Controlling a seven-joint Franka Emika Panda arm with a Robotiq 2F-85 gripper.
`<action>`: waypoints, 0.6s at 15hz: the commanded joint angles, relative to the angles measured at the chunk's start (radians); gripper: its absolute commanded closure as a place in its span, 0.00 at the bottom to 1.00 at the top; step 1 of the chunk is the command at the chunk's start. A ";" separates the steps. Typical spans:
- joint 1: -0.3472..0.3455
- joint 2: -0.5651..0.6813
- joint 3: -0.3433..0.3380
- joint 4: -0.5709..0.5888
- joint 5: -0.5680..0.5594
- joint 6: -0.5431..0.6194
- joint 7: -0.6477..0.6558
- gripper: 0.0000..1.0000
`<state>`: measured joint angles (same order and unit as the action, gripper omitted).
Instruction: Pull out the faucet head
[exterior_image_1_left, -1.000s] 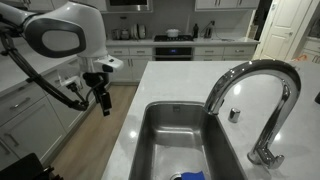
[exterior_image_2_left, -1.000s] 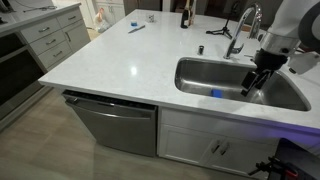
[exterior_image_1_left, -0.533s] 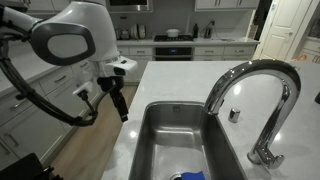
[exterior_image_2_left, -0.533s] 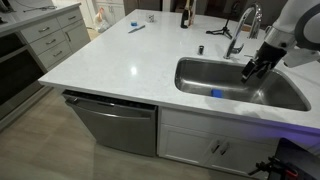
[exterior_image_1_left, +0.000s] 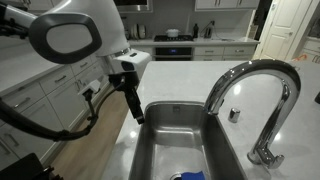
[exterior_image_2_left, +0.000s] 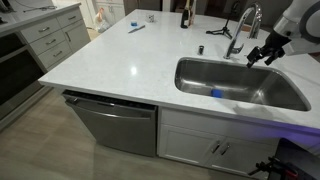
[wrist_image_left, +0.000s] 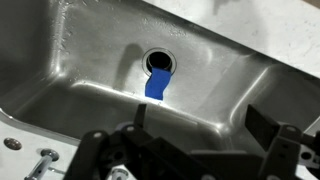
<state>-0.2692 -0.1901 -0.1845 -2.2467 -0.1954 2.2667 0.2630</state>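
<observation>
The arched chrome faucet hangs over the sink. My gripper should next move to the faucet head's lower end (exterior_image_1_left: 212, 104) there and close on it.
The arched chrome faucet (exterior_image_1_left: 262, 75) stands on the counter behind the sink. Its faucet head (exterior_image_1_left: 213, 101) is the short chrome tip that hangs over the basin. In an exterior view the faucet (exterior_image_2_left: 240, 28) is small, and its head cannot be told apart there. My gripper (exterior_image_1_left: 136, 107) is open and empty. It hangs over the sink's edge, well apart from the faucet head. In an exterior view my gripper (exterior_image_2_left: 262, 53) is beside the faucet, above the basin. The wrist view shows my open fingers (wrist_image_left: 200, 128) above the sink floor; only part of the faucet shows, at that view's bottom edge.
The steel sink (exterior_image_2_left: 200, 82) holds a blue object (wrist_image_left: 156, 84) beside the drain (wrist_image_left: 158, 60). A small chrome fitting (exterior_image_1_left: 233, 114) sits on the white counter (exterior_image_2_left: 120, 60). A dark bottle (exterior_image_2_left: 185, 15), a blue item (exterior_image_2_left: 136, 27) and a small dark object (exterior_image_2_left: 200, 48) stand further along it.
My arm has swung across from outside the counter toward the sink and faucet. The gripper has risen and stayed open. The faucet has not moved.
</observation>
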 joint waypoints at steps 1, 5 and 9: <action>-0.021 0.023 0.003 0.039 -0.060 0.041 0.101 0.00; -0.043 0.037 0.004 0.068 -0.145 0.088 0.195 0.00; -0.067 0.059 0.006 0.082 -0.268 0.177 0.305 0.00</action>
<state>-0.3166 -0.1598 -0.1850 -2.1935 -0.3775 2.3905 0.4773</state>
